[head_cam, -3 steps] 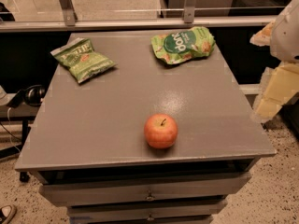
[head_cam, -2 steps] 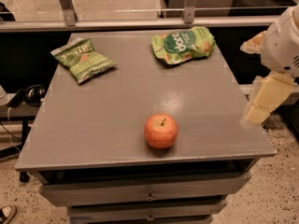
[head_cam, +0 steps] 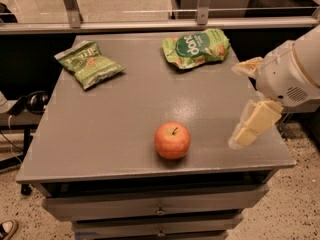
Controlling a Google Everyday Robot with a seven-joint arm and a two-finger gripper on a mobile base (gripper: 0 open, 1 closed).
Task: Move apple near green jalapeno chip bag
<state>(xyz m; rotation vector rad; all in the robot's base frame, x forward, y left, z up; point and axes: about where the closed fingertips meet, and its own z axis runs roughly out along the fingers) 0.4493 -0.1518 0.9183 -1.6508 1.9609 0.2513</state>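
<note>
I will next move my gripper to the red-orange apple near the front edge of the table and close it on the apple's side (head_cam: 182, 141) facing my gripper.
The red-orange apple (head_cam: 172, 140) stands upright near the front edge of the grey table (head_cam: 120, 119), a little right of centre. The green jalapeno chip bag (head_cam: 89, 64) lies flat at the table's back left corner, far from the apple. My gripper (head_cam: 248, 96) hangs over the table's right edge, to the right of the apple and apart from it. Its two pale fingers are spread wide, one up at the back (head_cam: 247, 66) and one lower at the front (head_cam: 252, 126). It holds nothing.
A brighter green bag with a dark round logo (head_cam: 196, 47) lies at the back right of the table. A metal rail (head_cam: 150, 24) runs behind the table. Drawers (head_cam: 160, 209) sit under the tabletop. Headphones (head_cam: 32, 101) lie on a low surface at left.
The gripper and arm have moved left and down from beyond the right edge to over the table's right side, closer to the apple. The apple and bags have not moved.
</note>
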